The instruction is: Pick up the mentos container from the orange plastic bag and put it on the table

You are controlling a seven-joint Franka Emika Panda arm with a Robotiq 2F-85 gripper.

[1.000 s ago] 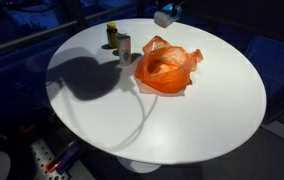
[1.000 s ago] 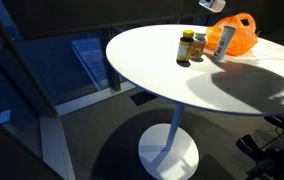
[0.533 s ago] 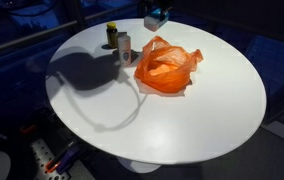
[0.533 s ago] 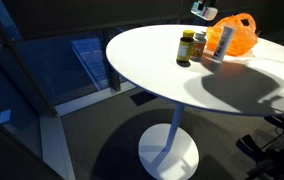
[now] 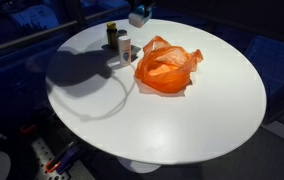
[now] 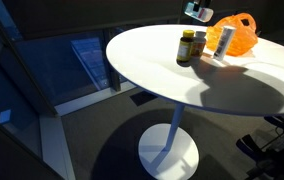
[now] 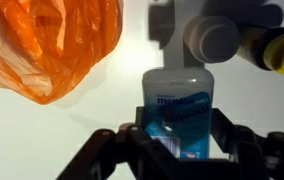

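Next, the gripper releases the mentos container beside the yellow-capped bottle (image 5: 102,53), away from the orange plastic bag.
My gripper (image 7: 179,140) is shut on the blue and white mentos container (image 7: 178,110), held in the air above the round white table (image 5: 182,130). In both exterior views the container (image 5: 138,17) (image 6: 195,11) hangs over the table's far edge, near the bottles and away from the orange plastic bag (image 5: 165,67) (image 6: 236,32). The bag (image 7: 57,45) lies crumpled and open at the upper left of the wrist view.
A yellow-capped bottle (image 5: 111,34) and a white-capped bottle (image 5: 124,47) stand together on the table near the bag; they also show in an exterior view (image 6: 187,47) and in the wrist view (image 7: 211,40). The table's pedestal base (image 6: 168,152) stands on dark floor.
The gripper with the mentos container has moved away from above the bag, sideways toward the bottles. The bag and the bottles have not moved.
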